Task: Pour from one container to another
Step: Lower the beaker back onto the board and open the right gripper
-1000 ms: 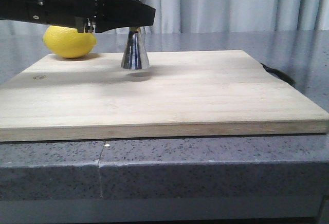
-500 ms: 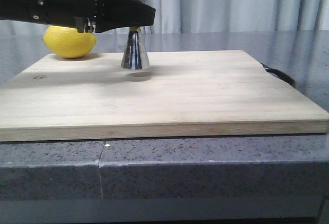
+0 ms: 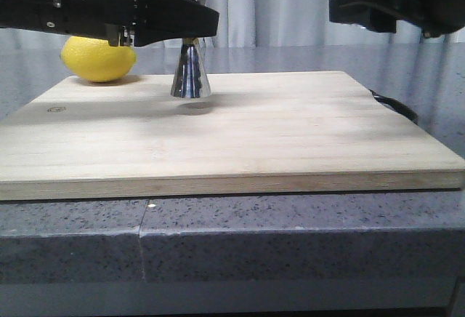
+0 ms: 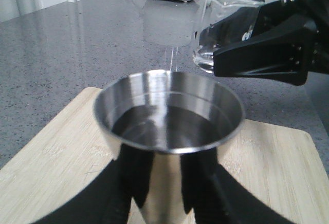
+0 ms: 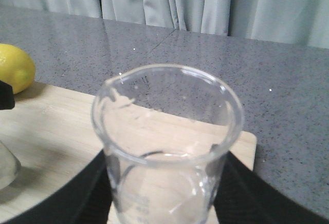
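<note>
My right gripper needs to set the clear glass beaker down on the wooden board's back part (image 3: pixel 328 101), close to the dark cable.
The steel jigger (image 3: pixel 190 77) stands upright over the back left of the wooden board (image 3: pixel 290 135), its base at or just above the wood. My left gripper (image 3: pixel 185 27) is shut on its narrow waist. In the left wrist view the jigger's upper cup (image 4: pixel 168 111) looks dark and reflective inside, with black fingers (image 4: pixel 136 178) either side of the stem. My right gripper (image 3: pixel 378 4) hangs high at the right, shut on the clear glass beaker (image 5: pixel 167 147), which is upright. From the left wrist view the beaker (image 4: pixel 204 54) is apart from the jigger. The front view hides the beaker.
A yellow lemon (image 3: pixel 98 59) lies at the board's back left corner, behind my left arm. The board rests on a grey speckled counter (image 3: pixel 290 222). Curtains hang behind. A dark object (image 3: pixel 396 105) lies at the board's right edge.
My right gripper has come into the front view from the top, moving down and slightly right. The left gripper and jigger have not moved.
</note>
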Action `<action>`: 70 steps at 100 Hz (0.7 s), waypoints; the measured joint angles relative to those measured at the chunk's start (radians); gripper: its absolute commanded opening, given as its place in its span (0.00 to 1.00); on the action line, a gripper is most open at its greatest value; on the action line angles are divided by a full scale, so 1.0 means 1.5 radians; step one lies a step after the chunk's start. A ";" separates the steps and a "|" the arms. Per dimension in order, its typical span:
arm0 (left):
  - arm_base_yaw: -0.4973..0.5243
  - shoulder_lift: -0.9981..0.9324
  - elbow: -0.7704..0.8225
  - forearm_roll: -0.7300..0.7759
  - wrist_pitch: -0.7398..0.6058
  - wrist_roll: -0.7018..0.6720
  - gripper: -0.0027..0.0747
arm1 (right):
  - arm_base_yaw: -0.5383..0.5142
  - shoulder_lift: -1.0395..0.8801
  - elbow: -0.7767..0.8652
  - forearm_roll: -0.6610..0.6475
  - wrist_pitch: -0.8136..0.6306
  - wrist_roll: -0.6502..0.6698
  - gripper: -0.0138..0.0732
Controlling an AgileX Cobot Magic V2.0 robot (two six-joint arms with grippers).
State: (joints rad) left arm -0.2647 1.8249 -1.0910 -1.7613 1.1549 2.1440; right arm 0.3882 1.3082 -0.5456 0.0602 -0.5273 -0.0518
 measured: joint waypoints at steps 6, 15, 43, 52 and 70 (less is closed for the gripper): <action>0.000 0.000 0.000 0.000 0.000 0.000 0.28 | 0.000 0.025 0.008 -0.008 -0.041 0.012 0.49; 0.000 0.000 0.000 0.000 0.000 0.000 0.28 | 0.000 0.060 0.009 -0.024 -0.084 0.022 0.49; 0.000 0.000 0.000 0.000 0.000 0.000 0.28 | 0.000 0.154 0.009 -0.045 -0.209 0.026 0.49; 0.000 0.000 0.000 0.000 0.000 0.000 0.28 | 0.000 0.181 0.009 -0.046 -0.224 0.026 0.49; 0.000 0.000 0.000 0.000 0.000 0.000 0.28 | 0.000 0.221 0.009 -0.046 -0.234 0.026 0.49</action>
State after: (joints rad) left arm -0.2647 1.8249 -1.0910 -1.7613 1.1549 2.1440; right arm 0.3882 1.6397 -0.5316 -0.0092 -0.8776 -0.0130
